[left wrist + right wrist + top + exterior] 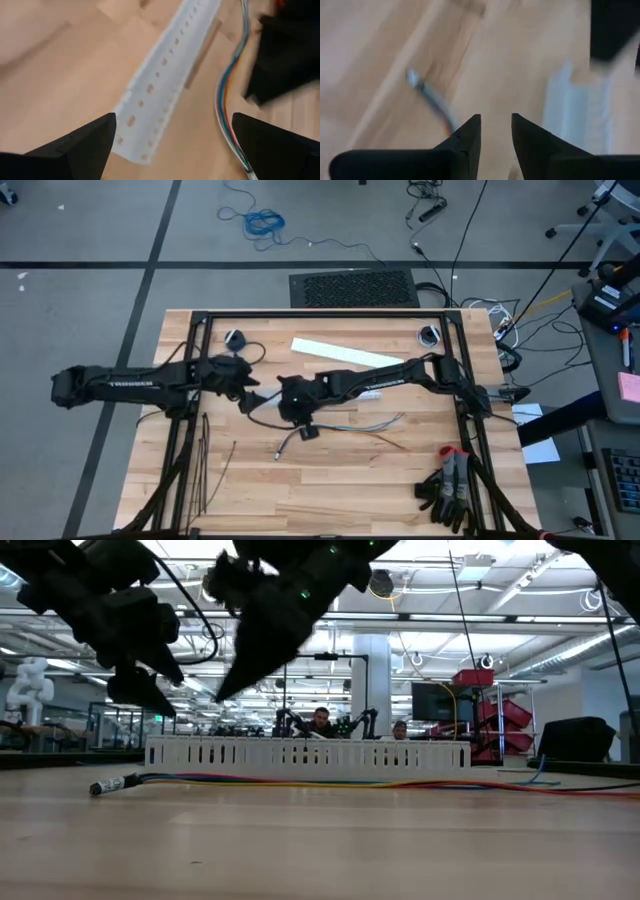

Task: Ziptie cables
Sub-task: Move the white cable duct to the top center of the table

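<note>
The far end [234, 445] of the lone ziptie lying nearest the cables' tip is the next spot that my left gripper should move to and close on.
The cables [350, 425] lie flat on the wooden table, a thin bundle of coloured wires with its tip [100, 787] toward the left. The zipties [205, 465] are thin black strips lying near the table's front left. My left gripper [245, 388] hovers left of centre, wide open [172, 120], looking onto the white duct and the wires [225, 95]. My right gripper [290, 408] hangs above the bundle's tip end [432, 100]. Its fingers [496, 117] stand a narrow gap apart with nothing between them. In the low view both grippers [150, 670] [235, 680] are clear of the table.
A long white slotted duct [345, 352] lies behind the cables, toward the far edge [300, 753]. Black and red gloves [450, 485] sit at the front right corner. Two small round fittings [235, 338] [430, 335] lie near the far edge. People show in the room beyond.
</note>
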You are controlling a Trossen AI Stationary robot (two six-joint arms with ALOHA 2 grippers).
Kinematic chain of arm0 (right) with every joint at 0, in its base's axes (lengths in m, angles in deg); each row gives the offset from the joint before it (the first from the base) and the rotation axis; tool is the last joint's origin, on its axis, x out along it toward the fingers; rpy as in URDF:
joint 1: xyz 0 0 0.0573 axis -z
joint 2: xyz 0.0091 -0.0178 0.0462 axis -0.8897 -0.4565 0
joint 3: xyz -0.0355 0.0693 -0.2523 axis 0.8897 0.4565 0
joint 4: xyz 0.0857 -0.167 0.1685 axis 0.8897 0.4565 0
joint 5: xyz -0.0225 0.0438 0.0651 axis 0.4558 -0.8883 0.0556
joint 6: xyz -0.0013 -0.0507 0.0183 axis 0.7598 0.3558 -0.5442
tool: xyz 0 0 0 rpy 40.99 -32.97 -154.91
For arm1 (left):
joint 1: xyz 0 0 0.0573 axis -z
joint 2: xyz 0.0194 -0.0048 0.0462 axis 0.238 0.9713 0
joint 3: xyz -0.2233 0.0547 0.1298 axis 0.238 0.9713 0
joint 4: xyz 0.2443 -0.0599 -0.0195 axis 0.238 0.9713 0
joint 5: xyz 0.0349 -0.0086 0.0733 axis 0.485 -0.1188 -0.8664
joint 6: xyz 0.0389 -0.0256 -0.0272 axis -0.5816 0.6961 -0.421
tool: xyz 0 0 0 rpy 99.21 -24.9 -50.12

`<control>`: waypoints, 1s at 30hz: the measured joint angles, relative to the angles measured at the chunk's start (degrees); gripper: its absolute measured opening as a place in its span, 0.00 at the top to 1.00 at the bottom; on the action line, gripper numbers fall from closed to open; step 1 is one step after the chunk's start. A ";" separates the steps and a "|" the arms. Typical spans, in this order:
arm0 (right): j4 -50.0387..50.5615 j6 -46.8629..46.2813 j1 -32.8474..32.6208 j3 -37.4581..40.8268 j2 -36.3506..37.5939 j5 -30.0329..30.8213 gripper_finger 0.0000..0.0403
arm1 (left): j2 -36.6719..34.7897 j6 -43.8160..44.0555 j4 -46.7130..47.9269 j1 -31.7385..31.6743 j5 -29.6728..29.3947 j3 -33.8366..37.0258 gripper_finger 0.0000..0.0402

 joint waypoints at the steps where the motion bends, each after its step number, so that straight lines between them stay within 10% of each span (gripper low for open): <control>1: 2.10 -0.16 0.00 0.45 0.00 0.02 0.78 | 0.22 0.62 0.11 0.93 -0.05 0.00 0.02; 18: 10.42 -6.42 -0.27 9.31 -0.09 6.53 0.79 | 22.33 -3.10 -27.50 18.10 -2.27 -0.04 0.15; 30: 4.45 -2.13 6.60 11.90 0.20 7.26 0.79 | 38.33 -15.54 -37.01 3.62 -5.98 -0.24 0.20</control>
